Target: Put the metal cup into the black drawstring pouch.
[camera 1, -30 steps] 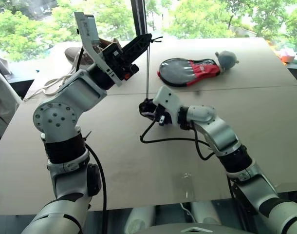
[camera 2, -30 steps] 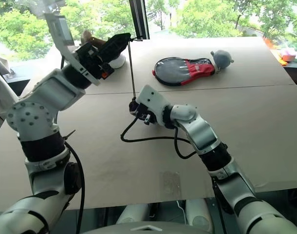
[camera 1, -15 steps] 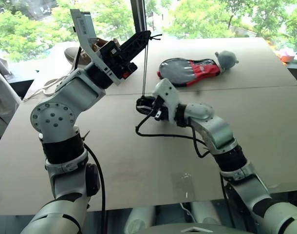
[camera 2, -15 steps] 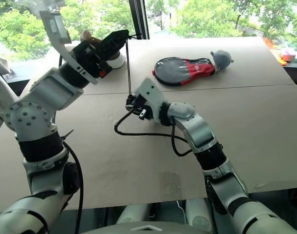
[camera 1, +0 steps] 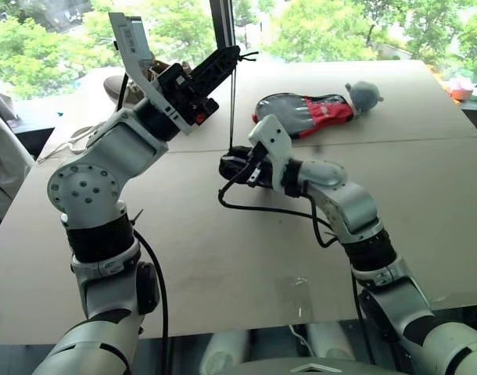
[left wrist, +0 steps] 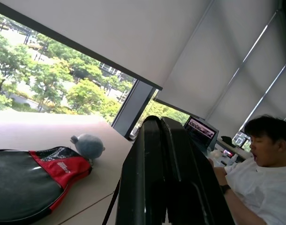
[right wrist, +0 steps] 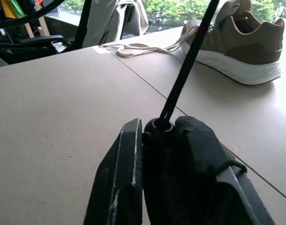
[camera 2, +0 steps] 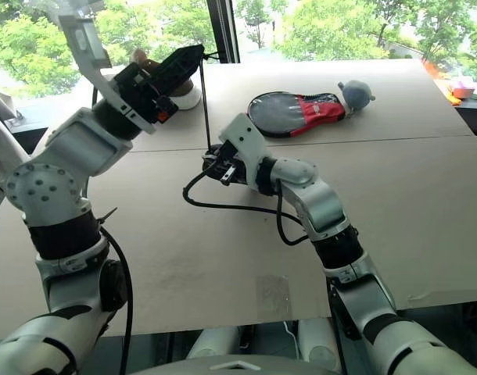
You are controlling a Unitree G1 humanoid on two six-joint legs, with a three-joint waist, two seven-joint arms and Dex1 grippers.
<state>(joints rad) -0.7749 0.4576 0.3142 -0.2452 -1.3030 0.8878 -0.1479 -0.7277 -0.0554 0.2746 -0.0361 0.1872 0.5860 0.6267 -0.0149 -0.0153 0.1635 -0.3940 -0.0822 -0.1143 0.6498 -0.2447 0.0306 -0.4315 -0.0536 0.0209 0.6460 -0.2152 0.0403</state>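
Observation:
Next, my left gripper lets go of the black drawstring cord, and it is to rest on the bare table just this side of the seam (camera 1: 233, 173).
My left gripper (camera 1: 227, 61) is raised over the far left of the table, shut on the thin black drawstring cord (camera 1: 233, 109). The cord hangs straight down, taut, to the bunched black drawstring pouch (right wrist: 195, 149). My right gripper (camera 1: 237, 166) holds the pouch just above the table's middle, shut on its mouth. In the right wrist view the cord rises from a small toggle (right wrist: 157, 125) between the fingers (right wrist: 118, 173). The metal cup is out of view.
A black-and-red paddle-shaped cover (camera 1: 301, 113) and a grey plush ball (camera 1: 364, 94) lie at the back. A tan shoe (right wrist: 241, 37) with loose white laces (right wrist: 143, 47) sits at the far left. A person (left wrist: 265, 159) sits beyond the table.
My right gripper has lifted a little and shifted left with the pouch, and its fingers have closed tighter. The left gripper has stayed put, still holding the cord.

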